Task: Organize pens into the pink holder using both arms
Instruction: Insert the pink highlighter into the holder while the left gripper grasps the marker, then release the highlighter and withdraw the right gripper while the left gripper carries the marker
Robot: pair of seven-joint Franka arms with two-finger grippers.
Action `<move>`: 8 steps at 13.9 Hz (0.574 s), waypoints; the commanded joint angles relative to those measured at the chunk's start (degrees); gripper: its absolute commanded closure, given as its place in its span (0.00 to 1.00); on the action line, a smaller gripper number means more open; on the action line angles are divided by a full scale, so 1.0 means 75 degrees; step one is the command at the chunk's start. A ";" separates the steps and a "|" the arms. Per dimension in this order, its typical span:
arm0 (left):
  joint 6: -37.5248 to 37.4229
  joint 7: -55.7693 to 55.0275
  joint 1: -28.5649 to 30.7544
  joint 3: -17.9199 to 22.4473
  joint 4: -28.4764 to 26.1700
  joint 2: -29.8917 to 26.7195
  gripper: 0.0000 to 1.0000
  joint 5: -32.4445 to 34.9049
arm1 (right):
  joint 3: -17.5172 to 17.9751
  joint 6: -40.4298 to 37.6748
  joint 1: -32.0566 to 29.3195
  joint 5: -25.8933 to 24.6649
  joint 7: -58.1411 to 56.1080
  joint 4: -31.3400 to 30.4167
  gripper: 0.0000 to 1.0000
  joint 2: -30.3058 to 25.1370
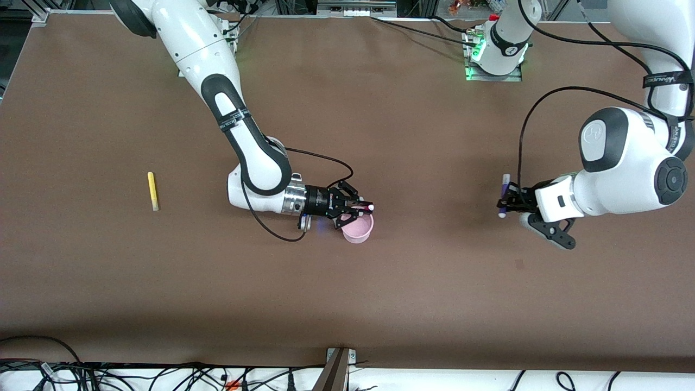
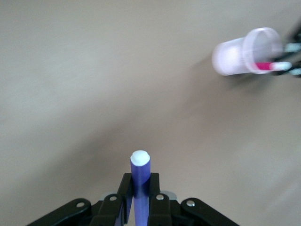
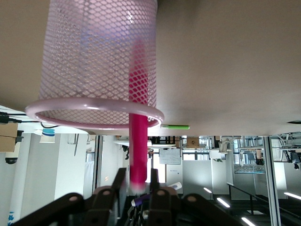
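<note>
Next, I let go of the dark purple pen with my left gripper inside the pink holder (image 1: 351,225) (image 2: 259,52), next to the magenta pen.
The pink holder (image 1: 358,228) (image 3: 96,61) stands upright mid-table. Over it my right gripper (image 1: 359,209) (image 3: 136,173) is open, a slim gap showing on each side of the magenta pen (image 1: 364,206) (image 3: 138,141). That pen's front part reaches down inside the holder. My left gripper (image 1: 505,204) (image 2: 140,181) hangs above the table toward the left arm's end, shut on the dark purple pen (image 1: 505,187) (image 2: 140,170). The yellow pen (image 1: 153,190) lies toward the right arm's end. A green pen (image 3: 175,126) lies on the table toward the left arm's end, seen only in the right wrist view.
The brown table (image 1: 434,282) spreads wide around the holder. Cables and a metal bracket (image 1: 339,358) run along its edge nearest the front camera. The arm bases (image 1: 495,54) stand at the edge farthest from that camera.
</note>
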 commanded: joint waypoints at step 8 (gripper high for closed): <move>0.0009 0.4745 -0.0002 0.0008 0.0338 0.1122 1.00 -0.4633 | -0.0455 -0.0067 -0.0171 -0.1947 -0.0038 -0.0017 0.01 -0.1347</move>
